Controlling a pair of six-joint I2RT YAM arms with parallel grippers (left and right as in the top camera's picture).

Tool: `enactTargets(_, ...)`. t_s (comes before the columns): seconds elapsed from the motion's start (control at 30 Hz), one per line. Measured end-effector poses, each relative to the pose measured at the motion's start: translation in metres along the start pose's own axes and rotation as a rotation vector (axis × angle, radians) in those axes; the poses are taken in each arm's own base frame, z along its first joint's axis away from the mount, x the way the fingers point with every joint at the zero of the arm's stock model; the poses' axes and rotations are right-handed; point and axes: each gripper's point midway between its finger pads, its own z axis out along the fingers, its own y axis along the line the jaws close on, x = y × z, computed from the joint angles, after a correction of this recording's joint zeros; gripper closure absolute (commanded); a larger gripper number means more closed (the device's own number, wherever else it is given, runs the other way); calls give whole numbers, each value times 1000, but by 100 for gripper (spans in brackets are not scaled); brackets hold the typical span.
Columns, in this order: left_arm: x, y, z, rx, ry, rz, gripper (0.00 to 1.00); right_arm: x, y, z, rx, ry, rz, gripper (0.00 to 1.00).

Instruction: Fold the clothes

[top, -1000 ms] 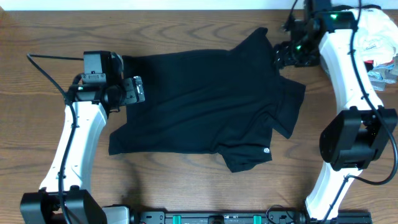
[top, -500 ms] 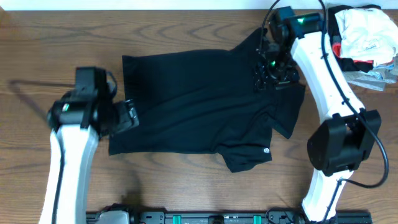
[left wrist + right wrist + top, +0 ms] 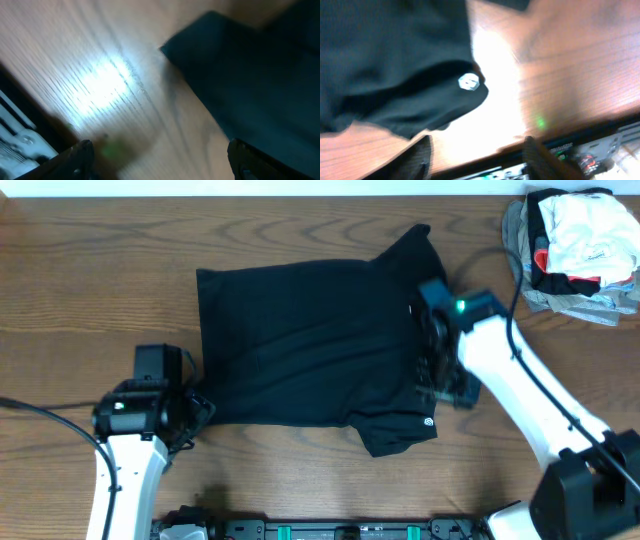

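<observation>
Next, my left gripper grabs the black T-shirt by its hem corner [image 3: 213, 421] [image 3: 168, 50], the one closest to the black rail.
The black T-shirt [image 3: 310, 345] lies spread on the wooden table, with its small white logo [image 3: 428, 421] on the folded front-right sleeve. My left gripper [image 3: 196, 408] is at the shirt's front-left corner. In the left wrist view it [image 3: 162, 167] is open and empty over bare wood, with the shirt corner [image 3: 240, 75] ahead of it. My right gripper [image 3: 448, 388] hovers over the shirt's right side. In the right wrist view it [image 3: 477, 162] is open and empty, with the sleeve [image 3: 395, 65] and its logo [image 3: 468, 81] just beyond the fingers.
A heap of white, grey, red and black garments [image 3: 575, 240] sits at the back right corner. A black rail [image 3: 350, 530] runs along the table's front edge. Bare wood [image 3: 90, 290] surrounds the shirt.
My left arm has moved from the shirt's left edge toward its front-left corner. My right arm has swung from the back right to above the shirt's right sleeve. The shirt has not moved.
</observation>
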Motion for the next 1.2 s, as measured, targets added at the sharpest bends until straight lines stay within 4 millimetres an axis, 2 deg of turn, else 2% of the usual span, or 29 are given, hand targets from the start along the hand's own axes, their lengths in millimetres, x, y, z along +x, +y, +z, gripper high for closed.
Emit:
enactTargets(0.07, 1, 2, 17, -4, -19, -127, 13, 6, -6, 18, 2, -1, 95, 14)
enactTargets(0.17, -6, 0, 39, 20, -81, -285, 14, -1, 4, 36, -55, -38, 158, 13)
enactTargets(0.23, -16, -10, 52, 82, -141, -375, 14, -4, 13, 45, -101, -46, 169, 13)
enactTargets(0.4, -37, -33, 72, 222, -239, -492, 15, -6, 25, 47, -156, -42, 160, 13)
enactTargets(0.57, -33, -36, 96, 194, -213, -512, 16, -3, 25, 47, -160, -29, 147, 14)
enactTargets(0.7, -33, -43, 103, 194, -199, -512, 21, -1, 24, 48, -154, -21, 141, 16)
enactTargets(0.87, -39, -50, 107, 198, -213, -500, 39, 2, 21, 48, -143, -9, 135, 22)
enactTargets(0.97, -40, -51, 110, 183, -213, -472, 43, 4, 21, 48, -142, 1, 129, 28)
enactTargets(1.03, -40, -51, 112, 172, -212, -451, 57, 6, 22, 48, -146, 9, 117, 33)
enactTargets(1.13, -40, -54, 115, 170, -205, -435, 94, 8, 23, 48, -154, 19, 95, 38)
enactTargets(1.2, -39, -53, 117, 165, -196, -419, 94, 9, 24, 48, -161, 27, 86, 41)
